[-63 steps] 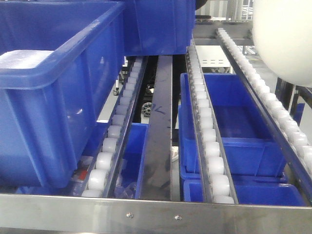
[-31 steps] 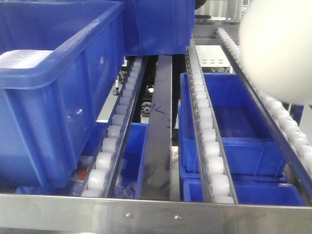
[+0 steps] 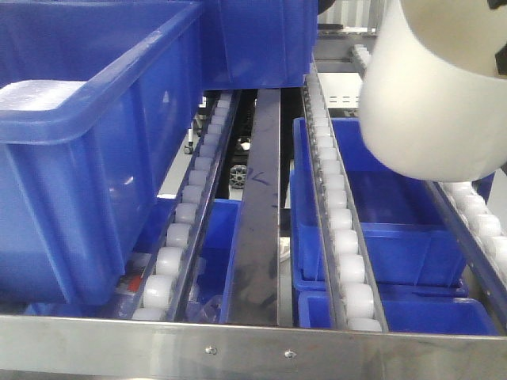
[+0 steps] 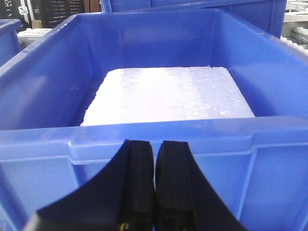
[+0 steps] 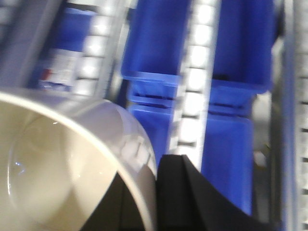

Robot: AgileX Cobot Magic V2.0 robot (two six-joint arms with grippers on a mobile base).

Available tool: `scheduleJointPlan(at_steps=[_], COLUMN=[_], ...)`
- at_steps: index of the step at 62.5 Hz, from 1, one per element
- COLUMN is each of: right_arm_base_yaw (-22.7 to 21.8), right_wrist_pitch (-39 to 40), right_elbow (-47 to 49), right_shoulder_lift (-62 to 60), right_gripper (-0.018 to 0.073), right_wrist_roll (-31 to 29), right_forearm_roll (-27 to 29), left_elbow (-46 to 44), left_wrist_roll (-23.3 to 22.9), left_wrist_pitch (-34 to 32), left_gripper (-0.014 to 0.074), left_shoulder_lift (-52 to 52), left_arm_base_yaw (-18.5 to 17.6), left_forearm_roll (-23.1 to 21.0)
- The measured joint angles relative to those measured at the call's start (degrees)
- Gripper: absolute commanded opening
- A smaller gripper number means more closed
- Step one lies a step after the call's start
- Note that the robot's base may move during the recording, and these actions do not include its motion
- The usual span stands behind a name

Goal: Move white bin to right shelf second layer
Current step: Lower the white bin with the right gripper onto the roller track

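Observation:
The robot's right gripper will set the white bin down across the roller tracks (image 3: 421, 228) above the lower blue crates.
The white bin (image 3: 432, 95) hangs at the upper right, above the roller tracks (image 3: 342, 237) of the right shelf second layer and its riveted front rail (image 3: 253, 344). In the right wrist view the bin (image 5: 57, 159) fills the lower left. My right gripper (image 5: 155, 173) is shut on its wall, with one black finger inside and one finger (image 5: 190, 197) outside. My left gripper (image 4: 154, 147) is shut on nothing and sits just in front of a blue crate's near rim (image 4: 159, 137).
A large blue crate (image 3: 87, 134) holding a white foam slab (image 4: 168, 94) stands on the left rollers, with another blue crate (image 3: 253, 43) behind it. Lower blue crates (image 3: 396, 206) show between the tracks. A dark steel bar (image 3: 257, 206) runs down the middle.
The white bin has moved left and down into the front view, and now covers more of the right roller track. The left gripper's earlier state is not shown.

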State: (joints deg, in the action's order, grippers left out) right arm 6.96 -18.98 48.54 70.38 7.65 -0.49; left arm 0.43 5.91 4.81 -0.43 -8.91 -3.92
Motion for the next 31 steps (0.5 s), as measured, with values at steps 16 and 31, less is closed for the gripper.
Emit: scheduleJointPlan(at_steps=[16,31], right_arm_base_yaw=[-1.55,-1.55], right_wrist_pitch=[0.57,1.10], right_elbow=[1.77,1.77], right_shoulder_lift=[6.67,11.85], right_gripper=[0.0056,0.0056], right_wrist_roll=[0.00,0.00], right_forearm_roll=[0.00,0.00], left_elbow=[0.00,0.00], left_wrist_roll=[0.00,0.00], left_wrist_pitch=[0.00,0.00], left_gripper=[0.0085,0.0085], left_shoulder_lift=[0.00,0.00], left_arm_base_yaw=[0.00,0.00], left_forearm_roll=[0.00,0.00])
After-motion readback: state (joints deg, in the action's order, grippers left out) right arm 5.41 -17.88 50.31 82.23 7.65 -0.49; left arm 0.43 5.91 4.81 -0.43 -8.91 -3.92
